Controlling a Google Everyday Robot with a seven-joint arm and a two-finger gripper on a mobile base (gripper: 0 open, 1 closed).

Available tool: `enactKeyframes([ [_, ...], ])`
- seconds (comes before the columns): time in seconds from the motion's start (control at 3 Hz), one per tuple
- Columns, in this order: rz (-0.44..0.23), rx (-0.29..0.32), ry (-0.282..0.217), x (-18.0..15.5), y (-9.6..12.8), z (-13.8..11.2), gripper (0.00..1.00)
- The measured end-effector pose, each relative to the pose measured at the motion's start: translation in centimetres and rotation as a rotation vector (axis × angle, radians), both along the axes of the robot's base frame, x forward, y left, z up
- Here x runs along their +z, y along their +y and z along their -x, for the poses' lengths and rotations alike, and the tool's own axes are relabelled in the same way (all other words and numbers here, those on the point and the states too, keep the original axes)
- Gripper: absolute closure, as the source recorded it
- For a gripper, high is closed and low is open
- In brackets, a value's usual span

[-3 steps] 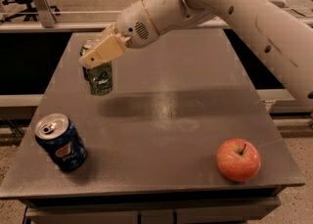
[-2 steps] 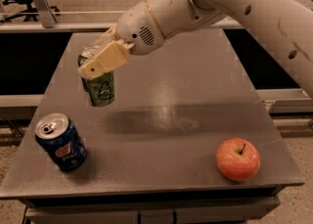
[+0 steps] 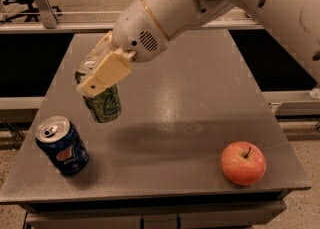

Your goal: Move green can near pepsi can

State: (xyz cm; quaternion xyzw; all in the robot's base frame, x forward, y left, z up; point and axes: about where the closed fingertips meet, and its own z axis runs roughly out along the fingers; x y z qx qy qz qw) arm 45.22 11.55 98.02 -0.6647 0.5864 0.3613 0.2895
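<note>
My gripper is to set down the green can. It will let go of it on the grey table (image 3: 99, 149) against the pepsi can, on the side facing the apple.
The green can (image 3: 103, 104) hangs tilted above the grey table (image 3: 190, 123), at its left side, held in my gripper (image 3: 95, 79). The gripper's cream fingers (image 3: 105, 73) are shut around the can's upper part, and the white arm reaches in from the upper right. The pepsi can (image 3: 62, 145), dark blue with a silver top, stands upright at the table's front left, a short way below and left of the green can. The two cans are apart.
A red apple (image 3: 243, 163) sits at the table's front right. A metal rail (image 3: 50, 18) runs behind the table. The table's front edge (image 3: 150, 195) lies just below the pepsi can and the apple.
My gripper has carried the green can toward the front of the table, closer to the pepsi can. The pepsi can and the apple have not moved.
</note>
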Motion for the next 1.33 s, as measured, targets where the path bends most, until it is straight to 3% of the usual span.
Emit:
enactKeyframes([
  [0.33,-0.016,0.015,-0.044,-1.1,-0.9,0.2,1.0],
  [0.67,-0.028,0.037,-0.119,-2.9,-1.6,1.4,1.0],
  [1.0,-0.058,0.07,-0.148,-4.4,-1.5,2.1,1.0],
  [1.33,-0.131,0.098,-0.142,-5.5,-0.6,2.1,1.0],
])
